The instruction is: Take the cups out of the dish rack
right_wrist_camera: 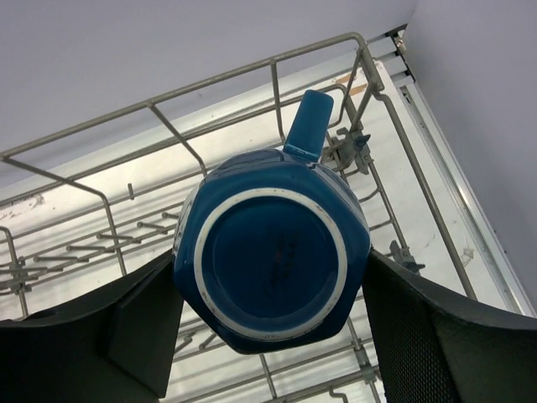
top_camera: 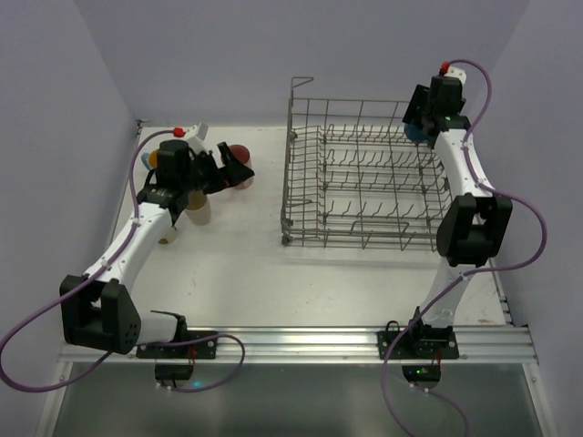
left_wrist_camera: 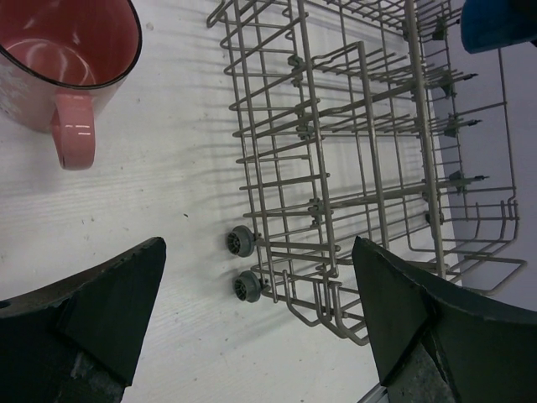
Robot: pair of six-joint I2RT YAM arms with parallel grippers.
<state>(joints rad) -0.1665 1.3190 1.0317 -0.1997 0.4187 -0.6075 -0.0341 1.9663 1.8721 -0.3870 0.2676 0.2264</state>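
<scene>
My left gripper is to close next on the rim (top_camera: 415,142) of the dark blue mug, because my right gripper is holding this mug and will bring it over to my left gripper.
The grey wire dish rack (top_camera: 364,182) stands on the right half of the table. My right gripper (top_camera: 416,126) is at its far right corner, shut on a dark blue mug (right_wrist_camera: 273,260) that is upside down, base towards the camera and handle pointing away; a finger presses each side. My left gripper (top_camera: 230,166) is open and empty, left of the rack, beside a pink-red mug (top_camera: 240,152) that stands upright on the table. In the left wrist view this mug (left_wrist_camera: 67,50) is at the top left, beyond the open gripper (left_wrist_camera: 258,248). No other cup shows inside the rack.
Beige cups (top_camera: 199,214) stand on the table under the left arm, with an orange-lined cup (top_camera: 153,159) partly hidden behind it. The rack's small wheels (left_wrist_camera: 242,242) face the left gripper. Walls close in at the back and sides.
</scene>
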